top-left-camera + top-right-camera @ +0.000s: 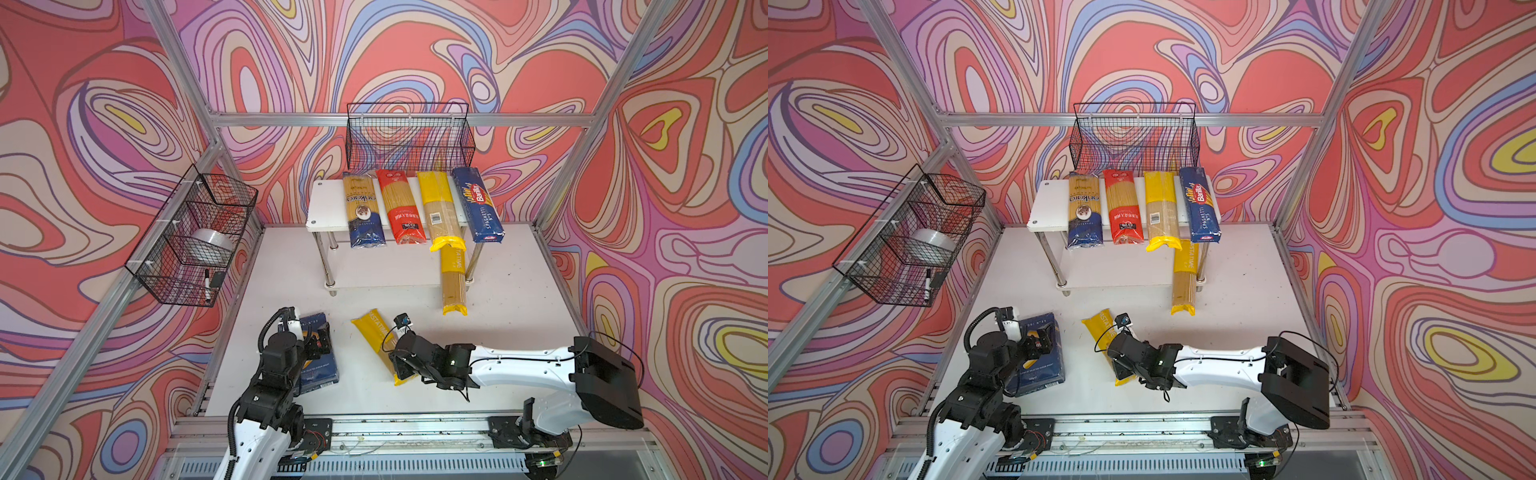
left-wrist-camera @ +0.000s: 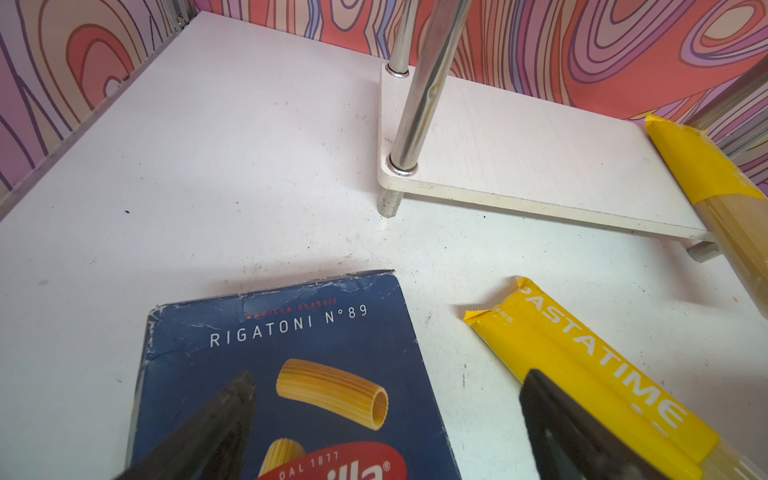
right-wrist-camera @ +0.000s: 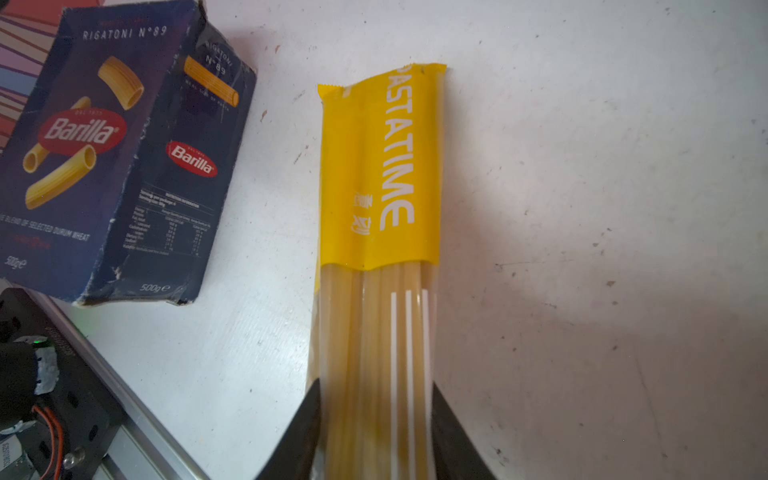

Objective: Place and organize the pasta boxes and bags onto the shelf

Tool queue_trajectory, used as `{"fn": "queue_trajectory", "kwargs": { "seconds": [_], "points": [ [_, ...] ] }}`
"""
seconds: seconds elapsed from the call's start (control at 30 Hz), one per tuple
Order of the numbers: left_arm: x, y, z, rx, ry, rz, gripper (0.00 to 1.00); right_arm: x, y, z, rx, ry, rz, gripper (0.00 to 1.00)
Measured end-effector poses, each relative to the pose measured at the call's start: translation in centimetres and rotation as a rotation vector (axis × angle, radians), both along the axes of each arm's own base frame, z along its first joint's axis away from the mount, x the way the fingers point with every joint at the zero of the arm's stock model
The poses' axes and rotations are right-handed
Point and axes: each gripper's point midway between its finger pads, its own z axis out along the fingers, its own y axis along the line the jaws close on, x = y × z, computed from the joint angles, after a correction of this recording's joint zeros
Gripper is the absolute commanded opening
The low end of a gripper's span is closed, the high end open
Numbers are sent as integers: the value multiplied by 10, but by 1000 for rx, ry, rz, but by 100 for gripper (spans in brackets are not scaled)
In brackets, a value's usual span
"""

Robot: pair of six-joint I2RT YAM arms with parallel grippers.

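Note:
The third yellow-ended bag is held too close to its near end by my right gripper, so next I open it and grip just below the yellow label (image 3: 377, 281) before I lift.
On the white shelf (image 1: 328, 203), the top board carries a gold-and-navy bag (image 1: 363, 212), a red-ended bag (image 1: 399, 208), a yellow-ended bag (image 1: 438, 208) and the long spaghetti box (image 1: 478, 203). A second yellow-ended bag (image 1: 453, 286) juts out from the lower board, its near end above the table. A third yellow-ended bag (image 3: 374, 187) lies on the table. My right gripper (image 3: 375, 388) is shut on its clear middle, a finger pressed against each side. The rigatoni box (image 2: 291, 332) lies flat at the left. My left gripper (image 2: 390, 376) hangs open over its right edge, holding nothing.
A black wire basket (image 1: 409, 137) hangs on the back wall above the shelf. Another wire basket (image 1: 195, 232) on the left wall holds a tape roll and a marker. An aluminium rail (image 1: 415, 428) runs along the table's front edge.

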Motion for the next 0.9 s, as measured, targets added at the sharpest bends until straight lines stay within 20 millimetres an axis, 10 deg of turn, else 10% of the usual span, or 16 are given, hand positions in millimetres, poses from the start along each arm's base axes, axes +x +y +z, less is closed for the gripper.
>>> {"fn": "queue_trajectory", "kwargs": {
  "seconds": [0.27, 0.47, 0.63, 0.9],
  "points": [
    [0, 0, 0, 0, 0, 0, 100, 14, -1, -16, -60, 14, -26, 9],
    [0, 0, 0, 0, 0, 0, 100, 8, 9, -29, -120, 53, 54, 69],
    [0, 0, 0, 0, 1, 0, 100, 9, 20, -18, -105, 35, 97, 94],
    [0, 0, 0, 0, 1, 0, 100, 9, 23, -41, -194, 58, 136, 98]
  ]
}}
